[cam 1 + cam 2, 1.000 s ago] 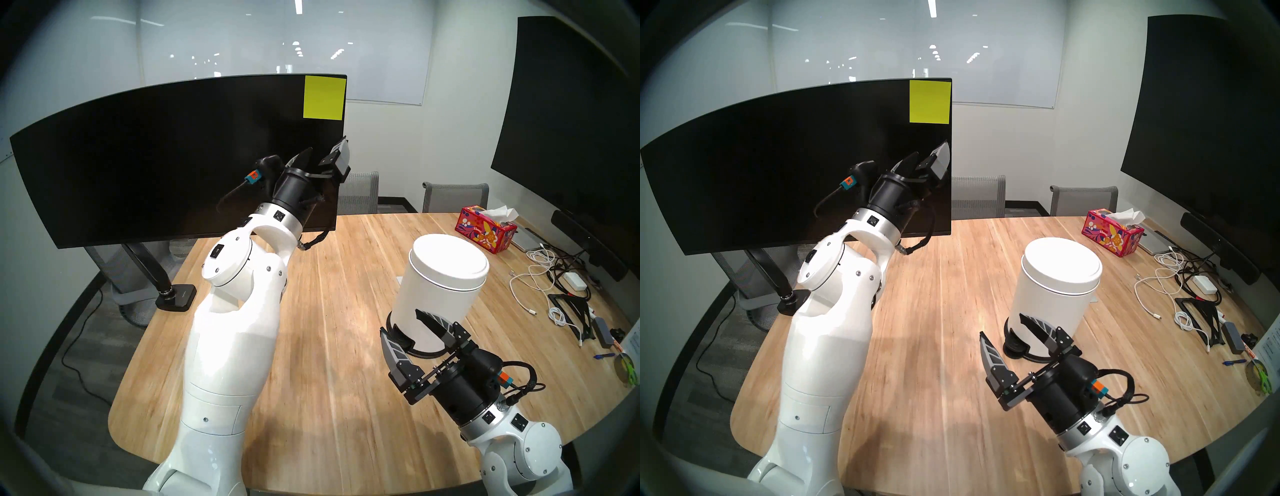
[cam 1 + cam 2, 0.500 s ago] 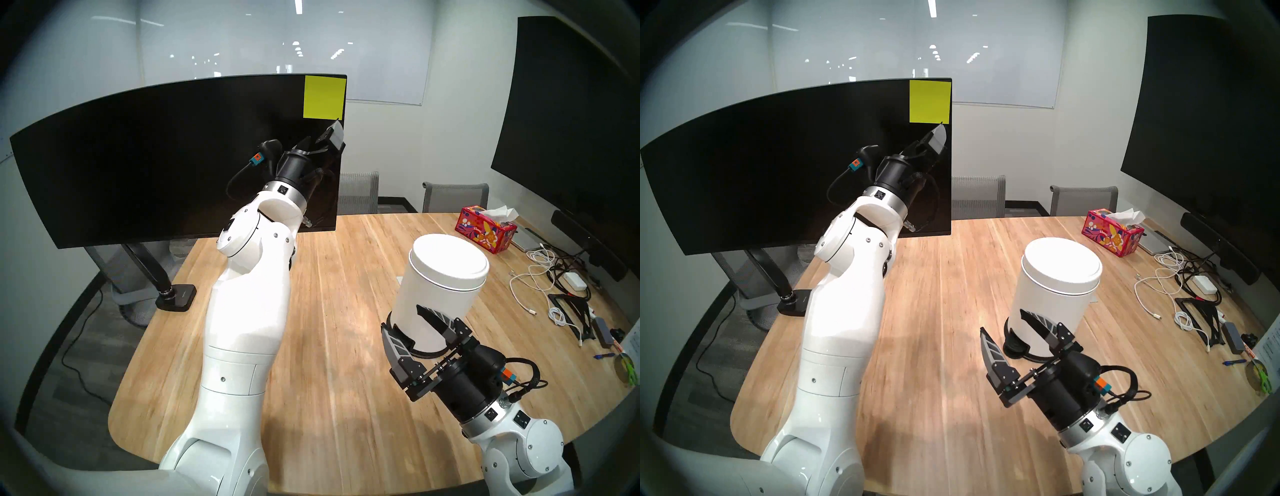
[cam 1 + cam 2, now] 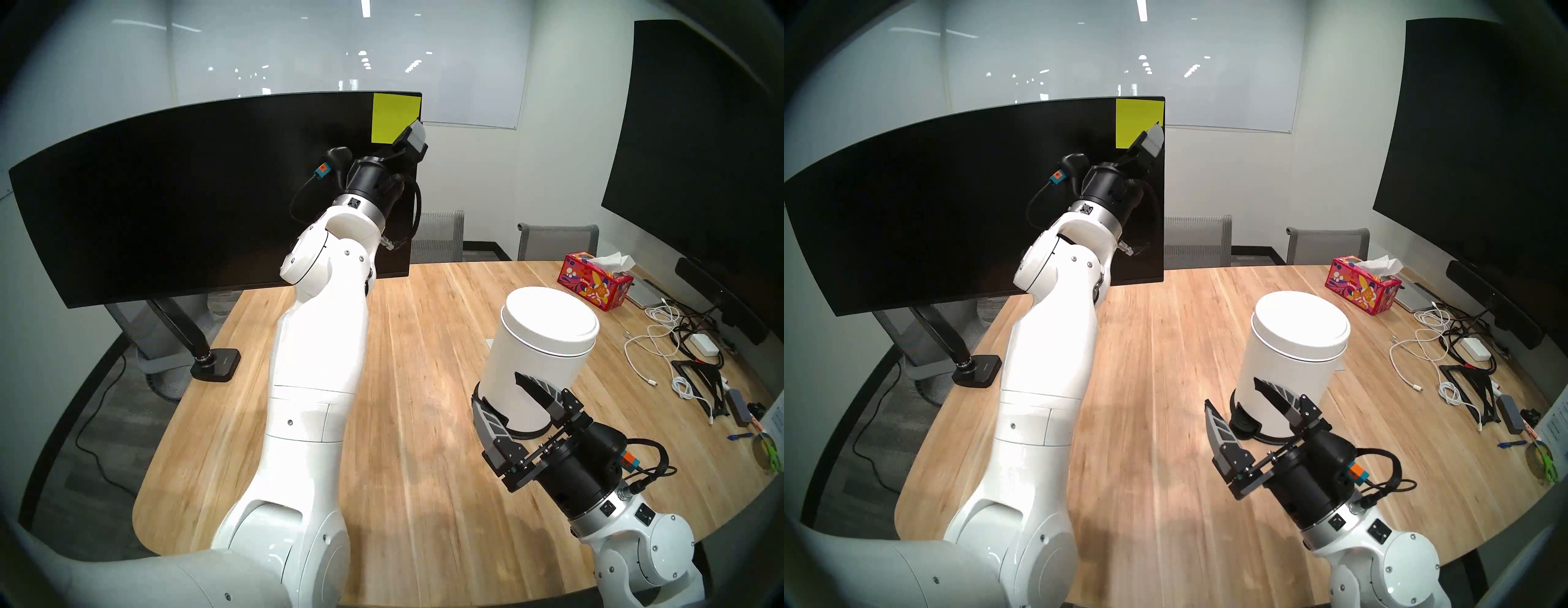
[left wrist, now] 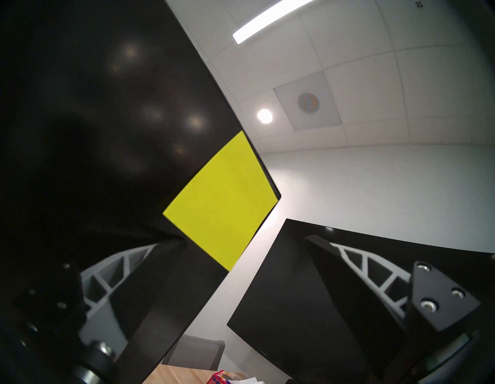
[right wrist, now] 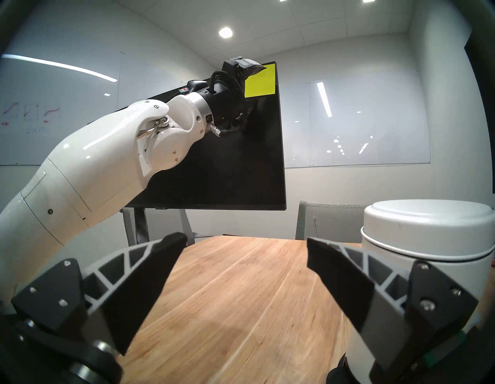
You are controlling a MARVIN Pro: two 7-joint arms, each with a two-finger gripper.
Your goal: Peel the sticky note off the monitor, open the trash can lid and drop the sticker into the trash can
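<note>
The sticky note is flat on the monitor, so my left gripper will pinch its lower corner (image 4: 229,266) at the monitor's side edge before it peels the note off.
The yellow-green sticky note (image 3: 391,115) is stuck in the top right corner of the black monitor (image 3: 191,191). It also shows in the left wrist view (image 4: 222,206) and the right wrist view (image 5: 261,84). My left gripper (image 3: 406,138) is open at the note's lower right corner, by the monitor's right edge. In the left wrist view the left gripper (image 4: 242,240) has that corner between its spread fingers. The white trash can (image 3: 526,373) stands on the table with its lid (image 3: 550,316) shut. My right gripper (image 3: 498,390) is open and empty, low in front of the can near its pedal (image 3: 1244,422).
A red floral tissue box (image 3: 594,280), loose cables (image 3: 662,339) and small items lie at the table's right. A bigger black screen (image 3: 700,148) with a speaker bar (image 3: 721,297) stands far right. Grey chairs (image 3: 555,242) are behind the table. The monitor's base (image 3: 216,363) sits at the left edge.
My left arm has reached up and forward, bringing its open gripper from just below to the note's lower right corner. The monitor has shifted slightly. The right gripper has drifted a little.
</note>
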